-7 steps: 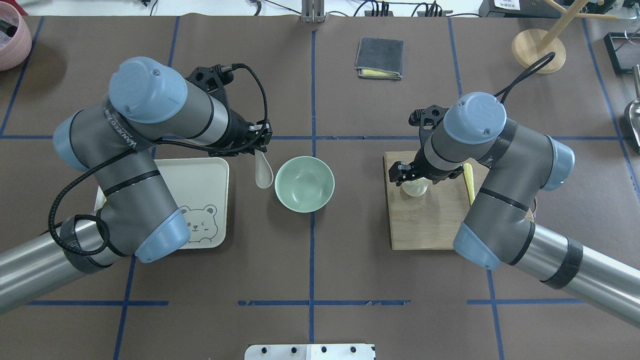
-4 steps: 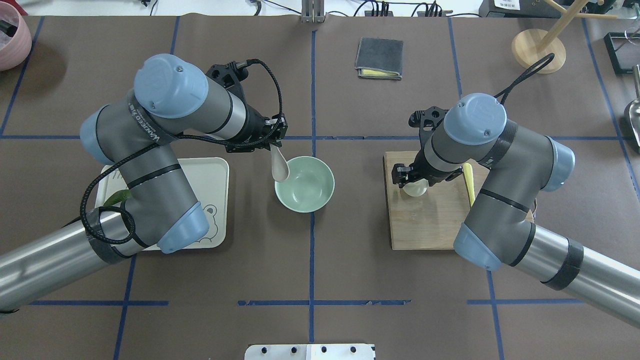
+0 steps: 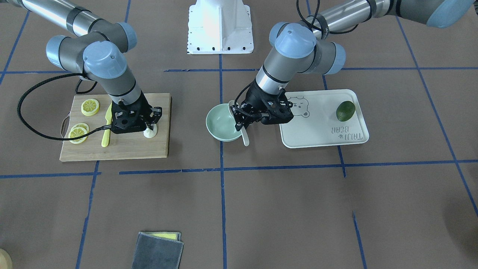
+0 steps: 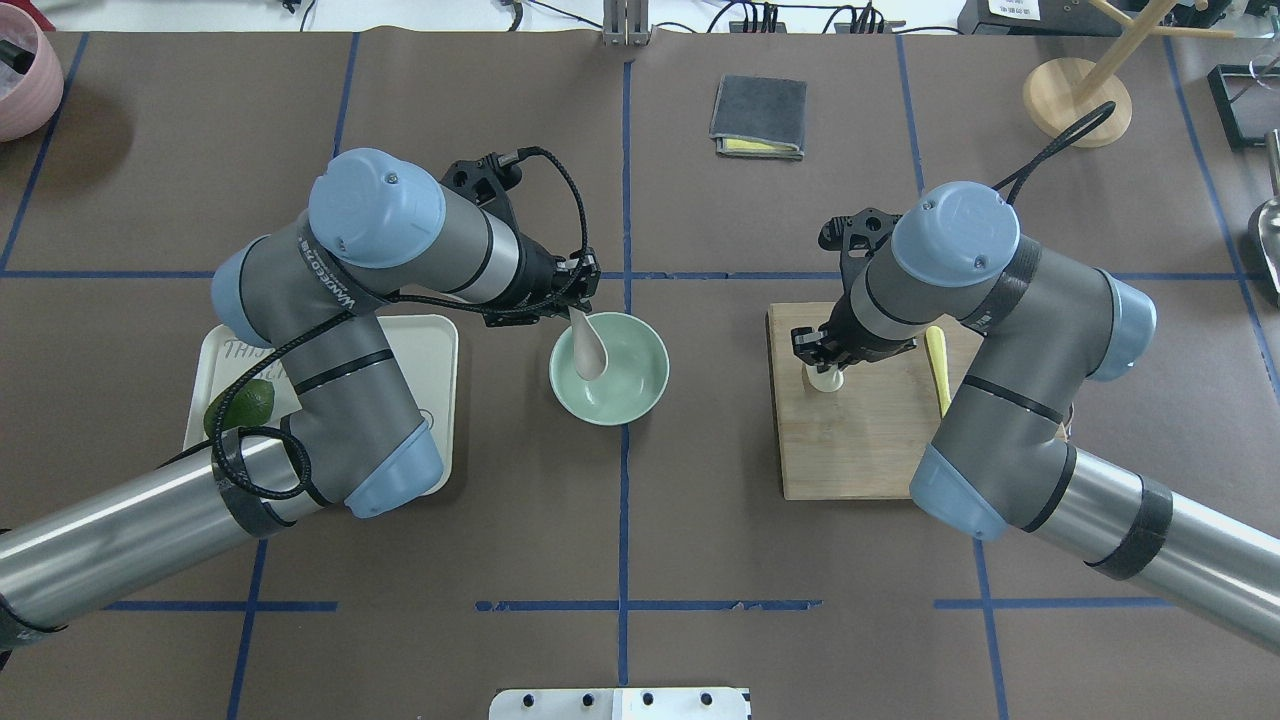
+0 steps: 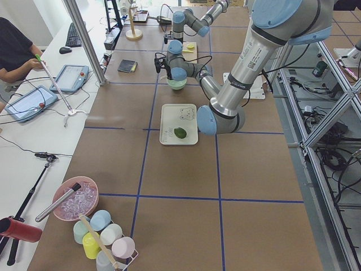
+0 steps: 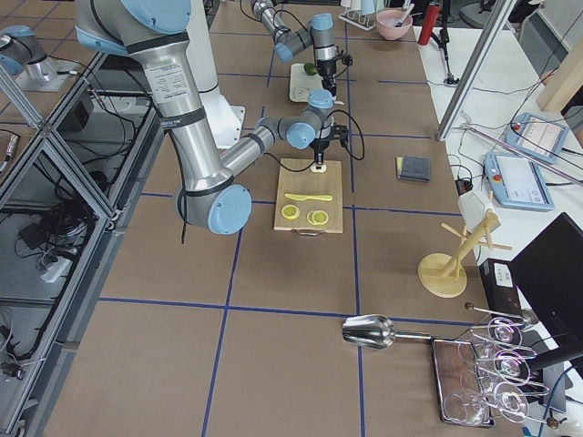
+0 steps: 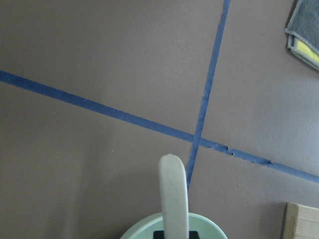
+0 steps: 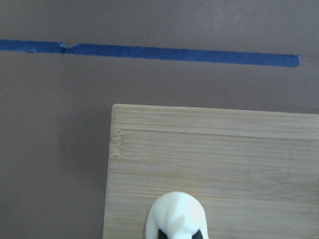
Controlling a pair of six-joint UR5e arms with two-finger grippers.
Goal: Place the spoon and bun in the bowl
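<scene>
Next, I release the white bun from my right gripper inside the mint-green bowl's rim (image 3: pixel 235 109) on the bear tray's side.
The pale mint-green bowl (image 4: pixel 652 385) stands at the table's middle, also in the front view (image 3: pixel 214 129). My left gripper (image 4: pixel 578 306) is shut on the off-white spoon (image 4: pixel 589 355) and holds it tilted over the bowl, scoop above the bowl's inside. The spoon also shows in the front view (image 3: pixel 245 139) and the left wrist view (image 7: pixel 173 199). The white bun (image 4: pixel 825 379) sits on the wooden cutting board (image 4: pixel 850 450). My right gripper (image 4: pixel 820 352) is shut on the bun, with a fingertip on each side of it in the right wrist view (image 8: pixel 175 214).
A white bear tray (image 4: pixel 435 350) with a green fruit (image 4: pixel 240 405) lies left of the bowl. Lemon slices (image 3: pixel 90 107) and a yellow knife (image 3: pixel 106 130) lie on the board. A grey cloth (image 4: pixel 760 115) and a wooden stand (image 4: pixel 1075 100) are at the far side.
My left arm has swung right, carrying the spoon from beside the bowl to over it. My right gripper has closed in on the bun.
</scene>
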